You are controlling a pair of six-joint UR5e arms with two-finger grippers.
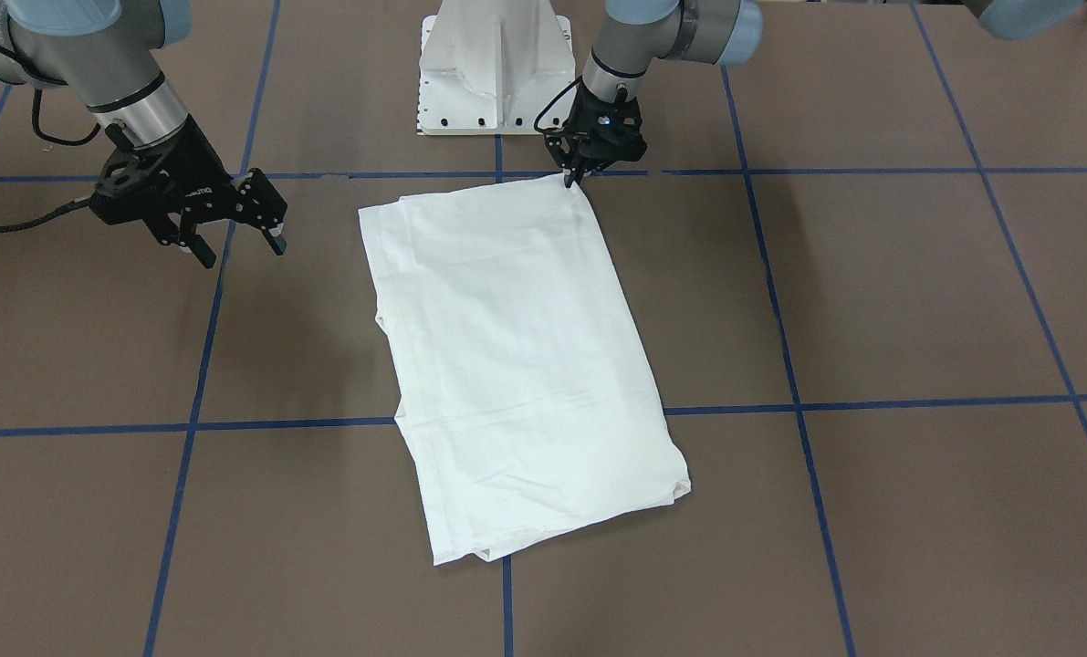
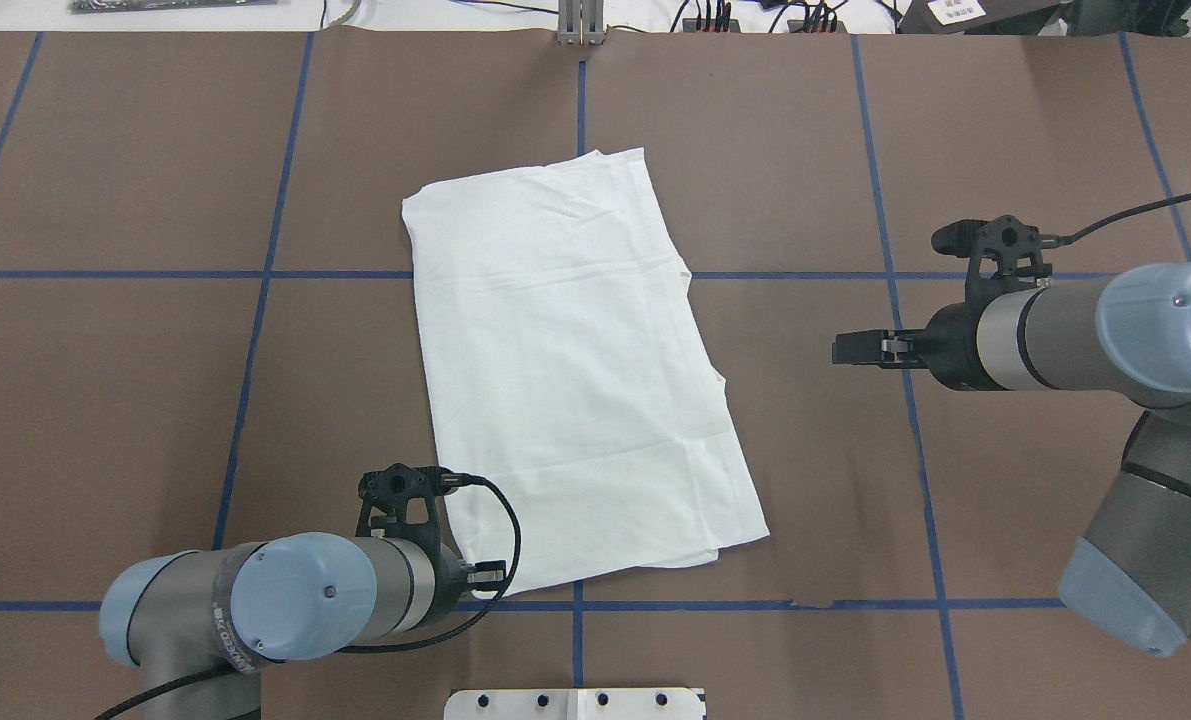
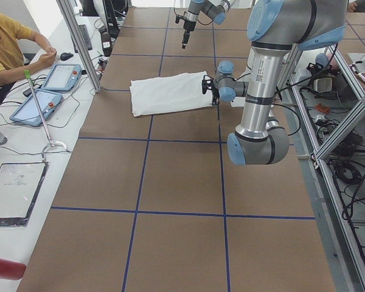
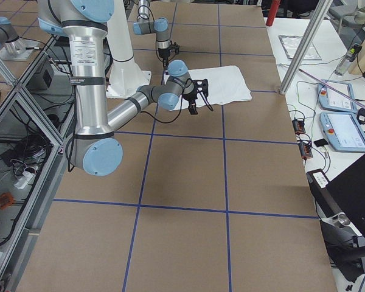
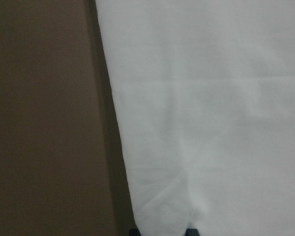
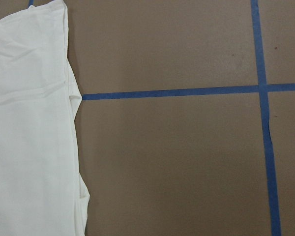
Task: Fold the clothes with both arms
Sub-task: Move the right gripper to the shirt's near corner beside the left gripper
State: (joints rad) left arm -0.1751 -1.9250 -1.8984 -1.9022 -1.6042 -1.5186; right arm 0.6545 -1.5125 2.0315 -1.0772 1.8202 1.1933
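Observation:
The white T-shirt has a short pedestal-side edge (image 1: 426, 202). My right gripper should close on it, just in from the corner that is opposite my left gripper.
The white T-shirt (image 1: 525, 365) lies folded into a long rectangle on the brown table, plain side up; no print or label shows. It also shows in the overhead view (image 2: 575, 370). My left gripper (image 1: 569, 177) is low at the shirt's corner nearest the robot base and is shut on the cloth there. In the left wrist view the cloth (image 5: 211, 98) bunches between the fingertips (image 5: 189, 231). My right gripper (image 1: 237, 245) is open and empty, held above bare table, apart from the shirt's side edge (image 6: 71, 98). In the overhead view it (image 2: 837, 350) points at the shirt.
The white pedestal (image 1: 493, 64) stands at the robot's edge, just behind the left gripper. Blue tape lines (image 1: 872, 403) grid the table. A side desk with tablets (image 3: 45, 97) and a seated person (image 3: 6, 48) lies along the table's edge opposite the robot base.

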